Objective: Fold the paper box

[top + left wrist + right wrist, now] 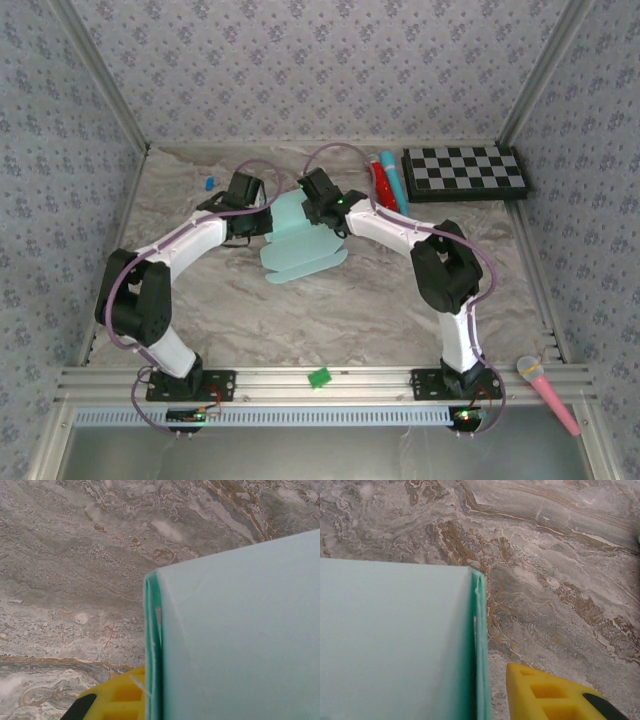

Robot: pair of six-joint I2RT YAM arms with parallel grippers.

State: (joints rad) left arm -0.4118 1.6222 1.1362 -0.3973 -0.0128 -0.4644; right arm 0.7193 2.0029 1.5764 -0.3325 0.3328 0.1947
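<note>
The finger of my right gripper stands off the paper box's doubled edge, so I need to move the open gripper in farther from the box's corner and pinch that doubled edge (483, 702).
The paper box (300, 250) is a pale aqua card sheet, partly folded, lying mid-table with one section raised between the two grippers. My left gripper (268, 218) is at its left side. In the left wrist view a yellow finger (117, 697) presses against the card's doubled edge (152, 645), so the gripper is shut on it. My right gripper (318, 212) is at the raised part's right side. In the right wrist view its yellow finger (545, 695) stands a small gap away from the card edge (479, 645). Its other finger is hidden behind the card.
A checkerboard (466, 172) lies at the back right, with a red tube (383, 183) and a slim blue tube (397, 182) beside it. A tiny blue piece (208, 184) sits at the back left. A green piece (320, 377) and a pink microphone (547, 394) rest near the front rail.
</note>
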